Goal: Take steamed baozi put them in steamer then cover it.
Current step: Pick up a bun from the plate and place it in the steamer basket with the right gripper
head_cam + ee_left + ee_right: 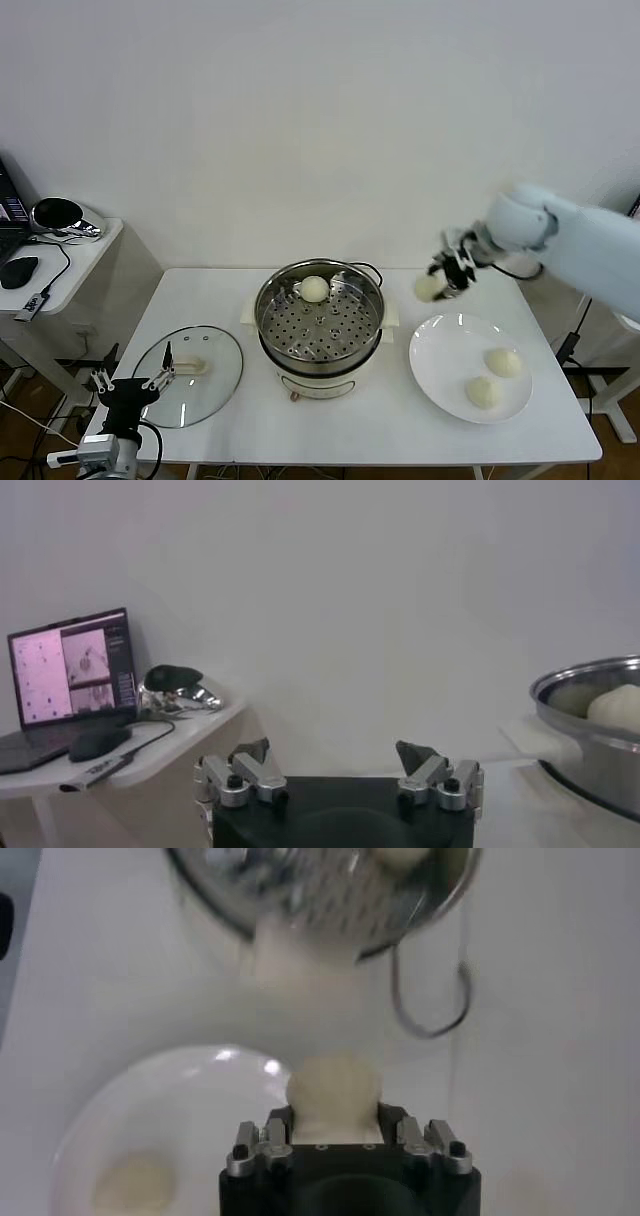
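Note:
My right gripper is to let the baozi go on the steamer's perforated tray [284, 315], near the rim that faces the glass cover. The baozi is now in the air between steamer and plate.
The steel steamer [320, 325] stands mid-table with one baozi [314, 289] on its perforated tray. My right gripper [440, 280] is shut on a second baozi [428, 288], held in the air between the steamer and the white plate [440, 365]. In the right wrist view that baozi [333, 1093] sits between the fingers, with the steamer [330, 893] beyond. Two more baozi [503, 362] [484, 392] lie on the plate. The glass cover [190, 375] lies flat on the table left of the steamer. My left gripper [130, 383] is open and idle at the table's front left corner.
A side table [60, 255] with a laptop, a mouse and a dark object stands to the left. The steamer's cord [430, 998] loops on the table behind the pot. In the left wrist view the steamer's rim [590, 695] shows to one side.

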You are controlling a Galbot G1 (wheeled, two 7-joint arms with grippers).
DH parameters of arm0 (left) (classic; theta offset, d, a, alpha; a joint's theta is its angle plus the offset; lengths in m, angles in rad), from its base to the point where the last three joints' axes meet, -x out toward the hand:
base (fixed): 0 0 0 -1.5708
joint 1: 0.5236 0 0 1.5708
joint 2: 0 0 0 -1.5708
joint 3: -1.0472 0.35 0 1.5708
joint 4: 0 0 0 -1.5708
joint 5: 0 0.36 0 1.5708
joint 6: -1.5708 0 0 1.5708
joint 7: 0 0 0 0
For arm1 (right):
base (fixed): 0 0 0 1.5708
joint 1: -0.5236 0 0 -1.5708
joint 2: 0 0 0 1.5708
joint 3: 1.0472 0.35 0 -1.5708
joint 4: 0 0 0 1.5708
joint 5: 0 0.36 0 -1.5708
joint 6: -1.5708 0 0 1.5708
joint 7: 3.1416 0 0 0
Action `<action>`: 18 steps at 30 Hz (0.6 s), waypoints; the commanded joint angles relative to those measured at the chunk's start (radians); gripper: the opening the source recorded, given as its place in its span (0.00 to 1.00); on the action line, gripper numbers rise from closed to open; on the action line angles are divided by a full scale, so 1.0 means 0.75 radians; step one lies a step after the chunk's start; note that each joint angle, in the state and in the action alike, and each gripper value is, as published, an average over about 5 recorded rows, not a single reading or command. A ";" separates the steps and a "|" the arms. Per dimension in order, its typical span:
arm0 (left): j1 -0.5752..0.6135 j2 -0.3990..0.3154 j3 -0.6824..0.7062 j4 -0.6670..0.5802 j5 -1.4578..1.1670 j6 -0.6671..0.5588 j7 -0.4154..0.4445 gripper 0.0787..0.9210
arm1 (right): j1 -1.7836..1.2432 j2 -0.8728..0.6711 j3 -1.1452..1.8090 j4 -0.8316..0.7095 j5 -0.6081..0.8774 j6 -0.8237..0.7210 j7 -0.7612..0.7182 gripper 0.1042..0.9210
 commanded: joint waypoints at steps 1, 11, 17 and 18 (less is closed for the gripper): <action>-0.007 -0.001 0.001 0.012 0.001 0.000 0.000 0.88 | 0.137 0.453 -0.136 -0.052 0.345 -0.205 0.164 0.53; -0.002 -0.032 0.005 0.002 0.003 -0.003 -0.005 0.88 | -0.064 0.758 -0.115 -0.319 0.354 -0.346 0.240 0.54; 0.004 -0.039 0.001 -0.014 0.001 -0.003 -0.004 0.88 | -0.139 0.853 -0.118 -0.440 0.321 -0.349 0.244 0.54; 0.005 -0.039 0.001 -0.016 0.000 -0.003 -0.004 0.88 | -0.149 0.864 -0.119 -0.456 0.316 -0.349 0.245 0.53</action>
